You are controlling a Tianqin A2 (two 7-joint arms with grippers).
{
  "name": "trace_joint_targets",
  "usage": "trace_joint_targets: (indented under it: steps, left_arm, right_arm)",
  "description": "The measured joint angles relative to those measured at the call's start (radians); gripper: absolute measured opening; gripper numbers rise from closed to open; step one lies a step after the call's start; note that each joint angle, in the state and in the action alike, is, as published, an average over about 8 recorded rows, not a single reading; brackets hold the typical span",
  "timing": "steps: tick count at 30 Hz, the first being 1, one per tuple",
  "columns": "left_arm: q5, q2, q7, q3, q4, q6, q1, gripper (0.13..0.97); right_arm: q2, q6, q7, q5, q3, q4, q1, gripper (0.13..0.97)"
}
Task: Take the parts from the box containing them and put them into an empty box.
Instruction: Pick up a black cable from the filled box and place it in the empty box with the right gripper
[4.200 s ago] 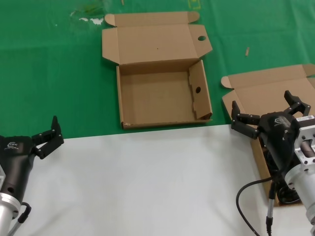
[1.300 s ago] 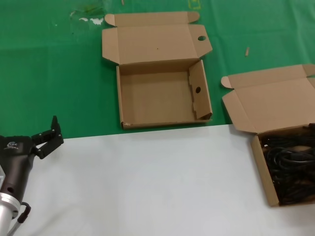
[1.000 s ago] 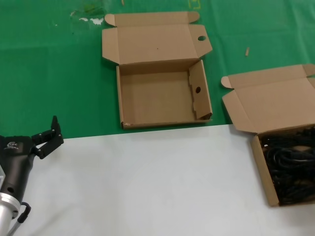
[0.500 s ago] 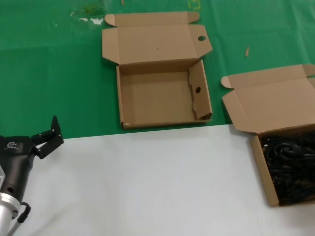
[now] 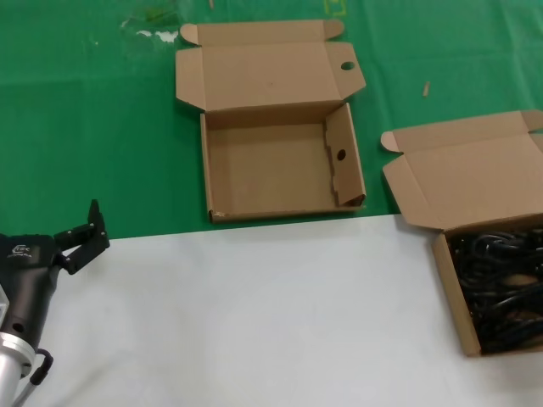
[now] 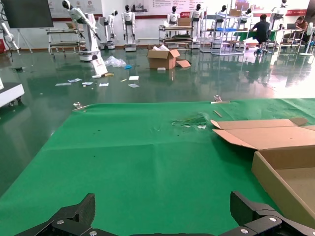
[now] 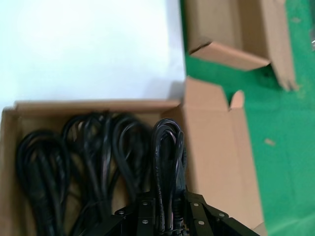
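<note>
My right gripper needs to let go of the coiled cord on the empty box's bottom [image 5: 254,171], near the side opposite the box's holed side.
The box containing the parts [image 5: 462,182] lies open at the right, with black coiled power cords [image 5: 501,288] in it. The empty box [image 5: 344,161], with round holes in its lid flap and side wall, lies open at the middle back. My right gripper [image 7: 170,211] is outside the head view. In the right wrist view it is shut on one coiled cord [image 7: 167,147], held over the other cords [image 7: 74,157] and their box [image 7: 216,147]. My left gripper [image 5: 89,229] is parked at the near left, open and holding nothing [image 6: 162,201].
A white sheet [image 5: 254,314] covers the near half of the table and green cloth [image 5: 85,127] the far half. The right box's lid leans back toward the far right. The empty box [image 6: 290,172] shows beside the left gripper in the left wrist view.
The right arm, over the right box 4.2 s ago, has left the head view. The cords in that box have shifted a little. The left arm has not moved.
</note>
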State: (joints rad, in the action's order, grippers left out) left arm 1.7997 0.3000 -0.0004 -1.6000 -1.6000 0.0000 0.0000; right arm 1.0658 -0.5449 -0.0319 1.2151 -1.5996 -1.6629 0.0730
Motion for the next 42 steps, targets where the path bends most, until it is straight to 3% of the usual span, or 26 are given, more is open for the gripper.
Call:
trace_joint_targets:
  steps: [7, 14, 21, 28, 36, 42]
  left_arm:
    - [0.000, 0.000, 0.000, 0.000, 0.000, 0.000, 0.000, 0.966]
    - [0.000, 0.000, 0.000, 0.000, 0.000, 0.000, 0.000, 0.966]
    - [0.000, 0.000, 0.000, 0.000, 0.000, 0.000, 0.000, 0.966]
    - [0.000, 0.000, 0.000, 0.000, 0.000, 0.000, 0.000, 0.966]
    - [0.000, 0.000, 0.000, 0.000, 0.000, 0.000, 0.000, 0.966]
    - [0.000, 0.000, 0.000, 0.000, 0.000, 0.000, 0.000, 0.966]
  right_arm:
    - [-0.026, -0.037, 0.074, -0.037, 0.025, -0.102, -0.033, 0.226]
    - [-0.221, -0.105, 0.034, -0.167, -0.096, -0.082, -0.278, 0.226]
    - [-0.487, -0.144, -0.048, -0.293, -0.261, 0.042, -0.547, 0.226]
    - [-0.678, -0.127, -0.141, -0.349, -0.402, 0.219, -0.721, 0.226]
    - [-0.759, -0.081, -0.242, -0.328, -0.476, 0.409, -0.807, 0.226]
    - [-0.769, -0.069, -0.273, -0.309, -0.491, 0.470, -0.828, 0.226]
